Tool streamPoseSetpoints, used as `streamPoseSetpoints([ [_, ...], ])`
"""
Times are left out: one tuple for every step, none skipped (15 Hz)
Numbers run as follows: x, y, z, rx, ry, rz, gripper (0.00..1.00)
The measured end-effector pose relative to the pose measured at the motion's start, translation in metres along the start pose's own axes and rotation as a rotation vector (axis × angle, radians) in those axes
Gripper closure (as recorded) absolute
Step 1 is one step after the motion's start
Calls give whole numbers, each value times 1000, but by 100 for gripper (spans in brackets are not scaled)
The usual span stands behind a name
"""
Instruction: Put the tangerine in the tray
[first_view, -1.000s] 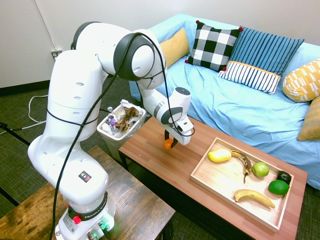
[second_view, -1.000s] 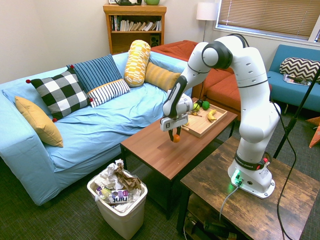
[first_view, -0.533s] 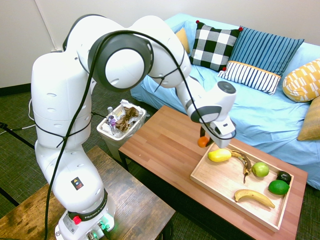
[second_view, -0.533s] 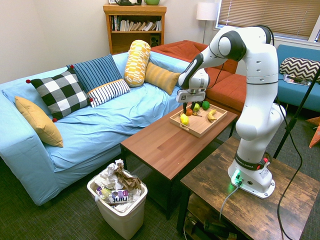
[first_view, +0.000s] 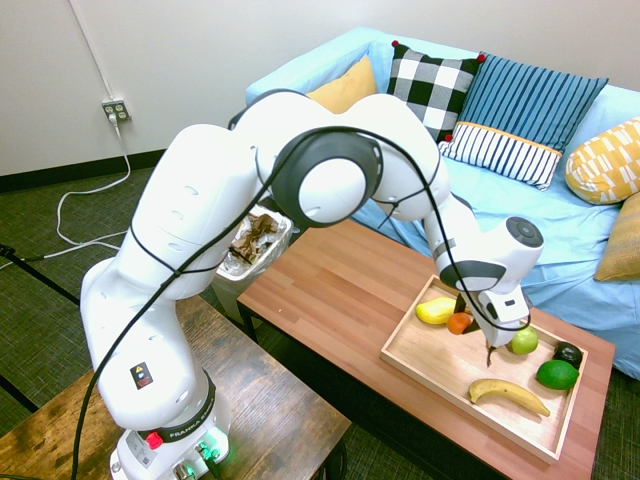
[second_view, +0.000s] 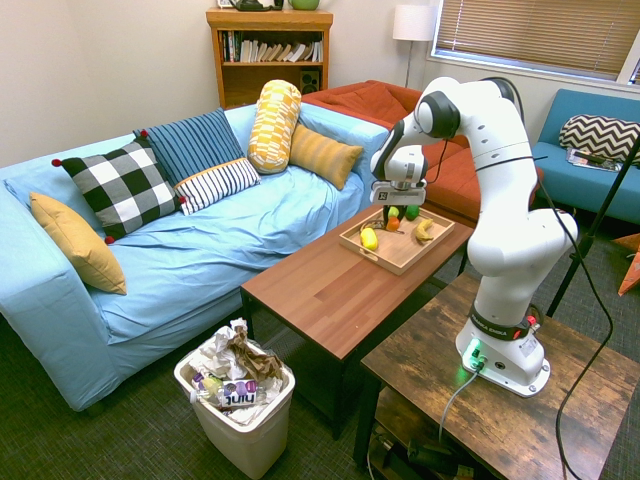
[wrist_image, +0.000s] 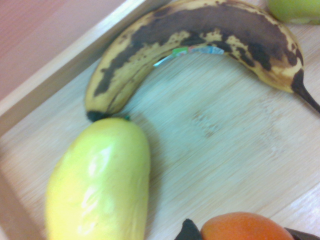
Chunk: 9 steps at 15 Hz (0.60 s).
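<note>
Next, I set the tangerine, now held just above the tray floor, free from my gripper on the bare tray wood (first_view: 456, 346) (wrist_image: 251, 194), in the space between the yellow lemon-like fruit and the banana.
The tangerine (first_view: 459, 323) is a small bright-orange fruit pinched in my gripper (first_view: 464, 316), which is shut on it just above the floor of the light wooden tray (first_view: 436, 357). It hangs close beside the yellow lemon-like fruit (first_view: 437, 311). In the second exterior view the gripper (second_view: 391, 217) holds the tangerine (second_view: 392, 224) over the tray's (second_view: 398, 253) far half. In the wrist view the tangerine (wrist_image: 242, 228) shows at the bottom edge, above bare tray wood (wrist_image: 215, 125).
In the tray lie a spotted brown banana (wrist_image: 200, 40), a green apple (first_view: 522, 340), a lime (first_view: 557, 375), a dark avocado (first_view: 568, 352) and a yellow banana (first_view: 508, 395). The tray sits on the coffee table (first_view: 340, 290). A white waste bin (second_view: 238, 400) stands at the table's end.
The arm has swung along the table from its bin end to over the tray, carrying the tangerine with it. The gripper has stayed shut on the fruit.
</note>
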<state>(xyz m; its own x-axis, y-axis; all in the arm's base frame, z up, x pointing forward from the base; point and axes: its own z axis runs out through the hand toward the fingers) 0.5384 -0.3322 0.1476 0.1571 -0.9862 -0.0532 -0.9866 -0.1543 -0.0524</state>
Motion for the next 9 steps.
streamPoseSetpoints([
  [4,-1,13,-14,-2,6,100],
  [6,0,26,-28,-9,11,100],
  [9,1,37,-39,-16,17,100],
  [12,3,46,-48,-27,24,100],
  [15,2,49,-51,-34,29,0],
  [16,1,49,-55,-44,30,0],
  [17,1,49,-56,-49,30,0],
  [18,1,49,-56,-52,29,0],
  [18,1,49,-56,-53,26,0],
])
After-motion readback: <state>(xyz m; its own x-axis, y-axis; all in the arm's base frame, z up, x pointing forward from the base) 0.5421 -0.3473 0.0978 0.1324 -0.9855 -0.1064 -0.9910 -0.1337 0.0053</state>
